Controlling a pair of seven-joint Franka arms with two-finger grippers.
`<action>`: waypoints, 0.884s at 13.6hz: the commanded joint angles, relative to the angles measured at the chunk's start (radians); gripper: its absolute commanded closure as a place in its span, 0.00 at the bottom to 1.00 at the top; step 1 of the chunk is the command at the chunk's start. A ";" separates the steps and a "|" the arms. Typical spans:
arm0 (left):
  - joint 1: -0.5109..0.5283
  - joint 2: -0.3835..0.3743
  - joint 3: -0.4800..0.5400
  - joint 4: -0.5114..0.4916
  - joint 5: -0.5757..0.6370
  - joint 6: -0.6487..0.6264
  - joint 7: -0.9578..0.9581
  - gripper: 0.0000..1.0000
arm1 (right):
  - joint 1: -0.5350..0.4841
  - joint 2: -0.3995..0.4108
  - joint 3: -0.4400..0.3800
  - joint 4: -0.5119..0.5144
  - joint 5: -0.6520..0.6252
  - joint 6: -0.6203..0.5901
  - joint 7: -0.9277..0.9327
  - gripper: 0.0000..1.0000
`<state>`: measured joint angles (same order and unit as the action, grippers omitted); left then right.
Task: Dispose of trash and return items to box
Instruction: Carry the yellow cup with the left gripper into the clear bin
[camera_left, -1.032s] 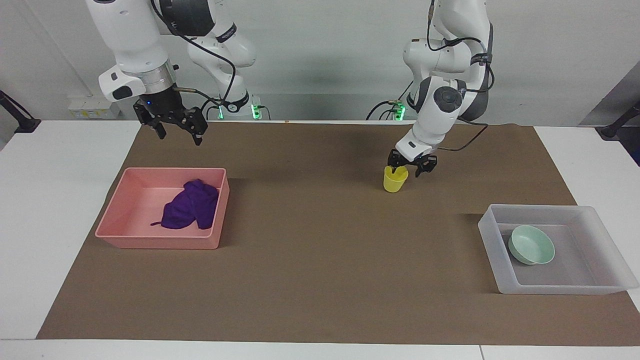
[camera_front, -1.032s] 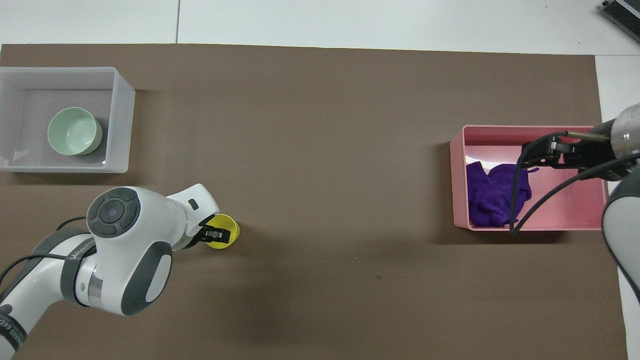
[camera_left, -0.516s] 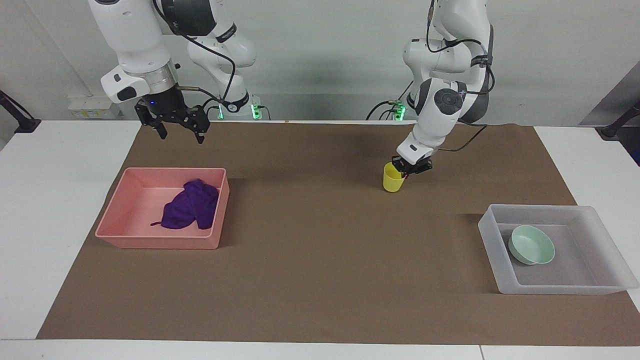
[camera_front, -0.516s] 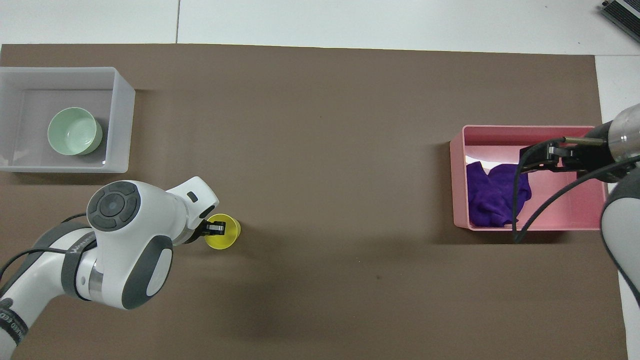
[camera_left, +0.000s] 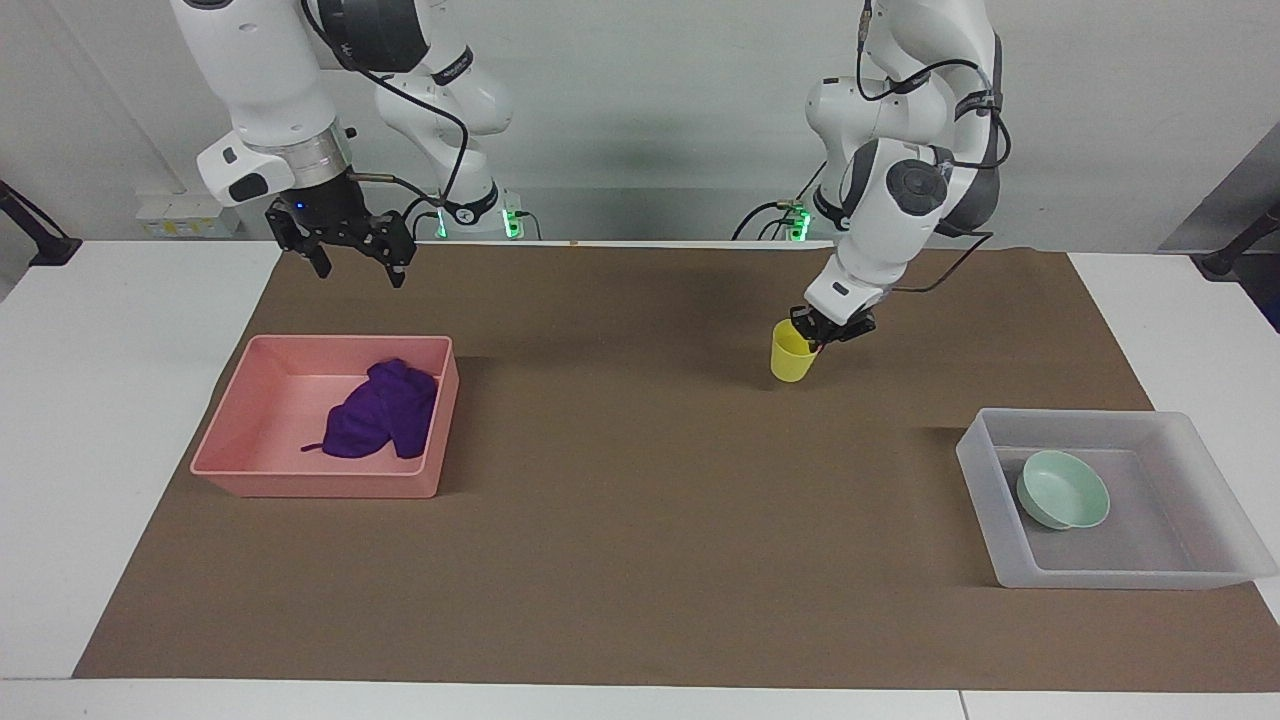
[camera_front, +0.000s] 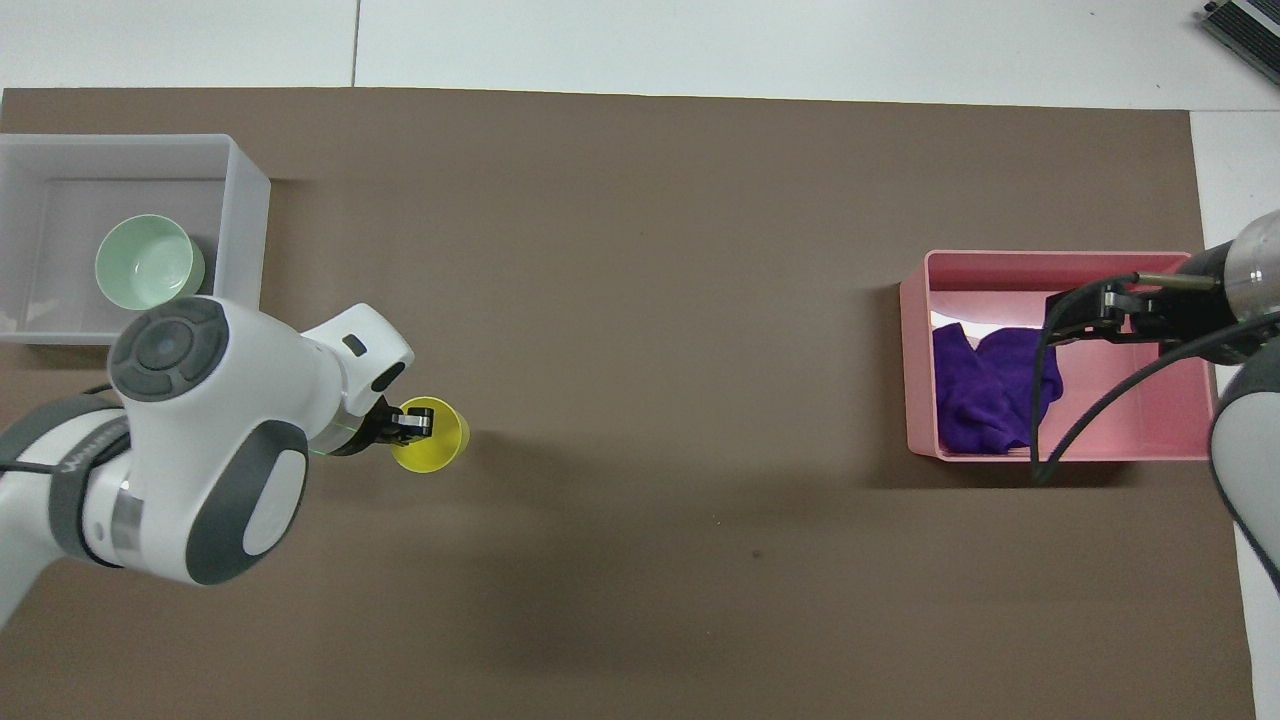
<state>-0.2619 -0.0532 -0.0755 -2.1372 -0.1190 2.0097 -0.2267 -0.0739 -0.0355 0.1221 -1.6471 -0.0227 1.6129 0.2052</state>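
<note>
Next, my left gripper releases the yellow cup in the mint-green bowl (camera_front: 138, 260) inside the frosted-white box.
My left gripper (camera_left: 822, 333) is shut on the rim of the yellow cup (camera_left: 790, 366), which hangs upright just over the brown mat; it also shows in the overhead view (camera_front: 437, 456) under the gripper (camera_front: 412, 425). The mint-green bowl (camera_left: 1063, 490) (camera_front: 148, 263) lies in the frosted-white box (camera_left: 1100, 578) (camera_front: 245, 240) at the left arm's end. The purple cloth (camera_left: 380, 412) (camera_front: 990, 390) lies in the pink bin (camera_left: 310, 485) (camera_front: 1150, 455). My right gripper (camera_left: 358, 270) (camera_front: 1085, 308) is open and empty, raised over the pink bin's edge nearest the robots.
The brown mat (camera_left: 620, 520) covers most of the white table. The box is farther from the robots than the cup, with bare floor beside the bowl. The right arm's cable (camera_front: 1090, 410) hangs over the pink bin.
My left gripper closed on the cup's rim, then moved it slightly up and toward the box. My right gripper has barely shifted above the pink bin.
</note>
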 joint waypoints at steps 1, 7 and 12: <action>0.088 0.065 -0.003 0.239 -0.013 -0.213 0.007 1.00 | -0.018 -0.007 0.007 -0.002 0.021 -0.011 -0.026 0.00; 0.285 0.176 0.000 0.517 -0.004 -0.289 0.023 1.00 | -0.020 -0.007 0.007 -0.002 0.021 -0.011 -0.026 0.00; 0.452 0.321 0.000 0.709 -0.004 -0.287 0.059 1.00 | -0.018 -0.007 0.007 -0.002 0.021 -0.011 -0.026 0.00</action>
<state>0.1423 0.1962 -0.0648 -1.5232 -0.1189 1.7507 -0.1791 -0.0741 -0.0355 0.1219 -1.6471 -0.0227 1.6128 0.2052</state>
